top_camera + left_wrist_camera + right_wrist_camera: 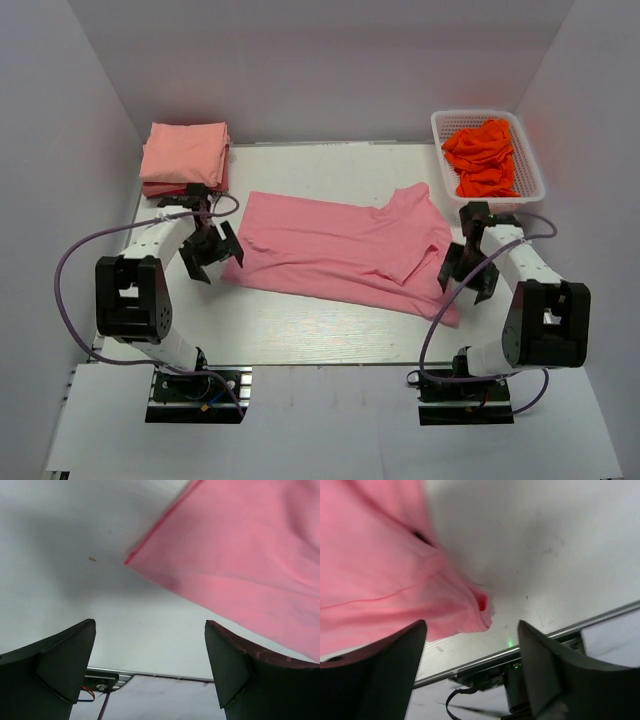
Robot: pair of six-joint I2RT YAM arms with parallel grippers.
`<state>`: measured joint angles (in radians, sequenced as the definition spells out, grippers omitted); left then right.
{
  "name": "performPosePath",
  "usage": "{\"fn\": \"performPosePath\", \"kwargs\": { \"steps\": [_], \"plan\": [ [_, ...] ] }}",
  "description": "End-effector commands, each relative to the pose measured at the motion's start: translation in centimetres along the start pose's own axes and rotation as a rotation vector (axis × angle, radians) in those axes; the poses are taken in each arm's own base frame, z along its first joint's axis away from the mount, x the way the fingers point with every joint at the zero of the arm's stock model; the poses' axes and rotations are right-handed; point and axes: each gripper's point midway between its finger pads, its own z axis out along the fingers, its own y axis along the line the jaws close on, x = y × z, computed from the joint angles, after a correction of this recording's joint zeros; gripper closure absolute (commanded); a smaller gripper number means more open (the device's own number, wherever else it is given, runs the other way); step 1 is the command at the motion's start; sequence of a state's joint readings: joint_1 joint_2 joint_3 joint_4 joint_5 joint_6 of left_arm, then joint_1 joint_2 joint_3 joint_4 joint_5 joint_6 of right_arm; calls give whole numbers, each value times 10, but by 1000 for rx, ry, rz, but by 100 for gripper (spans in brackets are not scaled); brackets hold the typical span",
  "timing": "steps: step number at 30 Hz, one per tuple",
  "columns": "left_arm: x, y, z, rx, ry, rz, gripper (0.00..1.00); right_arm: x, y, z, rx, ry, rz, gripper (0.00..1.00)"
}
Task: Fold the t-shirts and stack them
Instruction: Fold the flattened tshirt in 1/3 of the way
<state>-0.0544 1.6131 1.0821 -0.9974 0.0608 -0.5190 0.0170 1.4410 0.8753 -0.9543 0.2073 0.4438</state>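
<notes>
Next, my left gripper closes on the rose-pink t-shirt's back corner (253, 197), the corner closest to the folded salmon-peach t-shirt.
A rose-pink t-shirt (340, 245) lies spread across the middle of the table, partly folded, one flap turned over near its right end. My left gripper (212, 254) is open and empty at the shirt's left edge; the left wrist view shows the shirt's corner (235, 550) beyond the fingers. My right gripper (468, 274) is open and empty at the shirt's right end; the right wrist view shows a rumpled sleeve end (470, 605) beyond the fingers. A folded salmon-peach t-shirt (184, 153) tops a stack at the back left. Orange-red t-shirts (483, 158) fill a basket.
The white lattice basket (529, 160) stands at the back right corner. White walls enclose the table on three sides. The table's metal front edge (530, 647) runs just below the right gripper. Purple cables loop beside both arms.
</notes>
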Motion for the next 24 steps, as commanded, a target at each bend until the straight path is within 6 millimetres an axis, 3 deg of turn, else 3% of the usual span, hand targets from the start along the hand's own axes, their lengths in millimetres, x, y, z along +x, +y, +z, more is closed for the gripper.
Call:
{"fn": "performPosePath", "kwargs": {
  "steps": [1, 3, 4, 5, 7, 8, 10, 12, 13, 18, 20, 24],
  "plan": [
    [-30, -22, -47, 84, -134, 38, 0, -39, 10, -53, -71, -158, -63, 18],
    [-50, -41, -70, 152, -196, 59, 0, -60, 29, -79, -146, -242, -116, 14],
    [-65, -50, -78, 172, -232, 62, 0, -60, 38, -83, -180, -249, -137, 12],
    [-70, -53, -82, 177, -245, 73, 0, -63, 65, -92, -321, -263, -169, 12],
    [-85, -55, -87, 180, -278, 63, 0, -48, 89, -88, -426, -218, -209, 12],
    [-96, -61, -90, 189, -299, 73, 0, -45, 112, -95, -545, -218, -225, 12],
    [-114, -65, -99, 177, -347, 70, 0, -22, 123, -77, -565, -154, -250, 10],
    [-121, -70, -95, 182, -338, 71, 0, -11, 130, -66, -588, -135, -258, 10],
    [-124, -75, -95, 197, -340, 74, 0, -12, 137, -72, -626, -167, -261, 10],
    [-137, -88, -96, 238, -349, 83, 0, 1, 168, -55, -741, -103, -275, 10],
    [-140, -90, -90, 232, -338, 82, 0, 10, 172, -39, -737, -55, -272, 10],
    [-142, -91, -92, 241, -355, 83, 0, 1, 189, -34, -771, -78, -286, 10]
  ]
}}
